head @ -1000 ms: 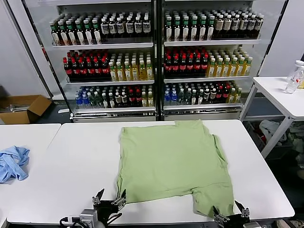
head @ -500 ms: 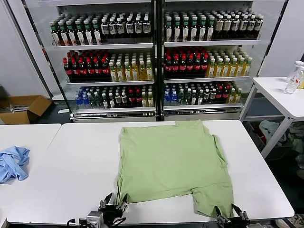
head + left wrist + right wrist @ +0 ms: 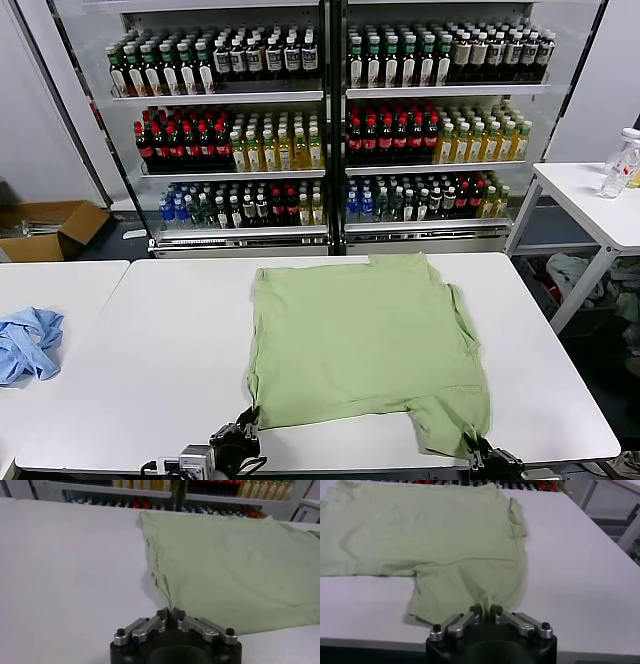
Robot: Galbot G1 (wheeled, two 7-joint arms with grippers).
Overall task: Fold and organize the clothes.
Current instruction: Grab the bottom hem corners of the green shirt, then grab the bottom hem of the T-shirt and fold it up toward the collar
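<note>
The light green shirt's near corner, now at the table's front edge, will be put down by my right gripper on the shirt's own top, beside its small-white-table-side edge (image 3: pixel 447 325) (image 3: pixel 499 522).
A light green shirt (image 3: pixel 365 335) lies flat on the white table (image 3: pixel 150 350), plain side up. My left gripper (image 3: pixel 246 424) is at the table's front edge, shut on the shirt's near left corner (image 3: pixel 169 611). My right gripper (image 3: pixel 477 449) is at the front right, shut on the near right corner of the shirt (image 3: pixel 485 606), which bunches between the fingers. The shirt covers only part of the left wrist view (image 3: pixel 225 565) and the right wrist view (image 3: pixel 430 530), with bare white table beside it.
A blue cloth (image 3: pixel 28 342) lies on a second table at the left. Drink coolers full of bottles (image 3: pixel 320 120) stand behind the table. A small white table (image 3: pixel 590 200) with a bottle is at the far right. A cardboard box (image 3: pixel 50 228) sits on the floor at the left.
Both grippers moved in to the shirt's near corners and closed on them; one second ago both were open just short of the hem.
</note>
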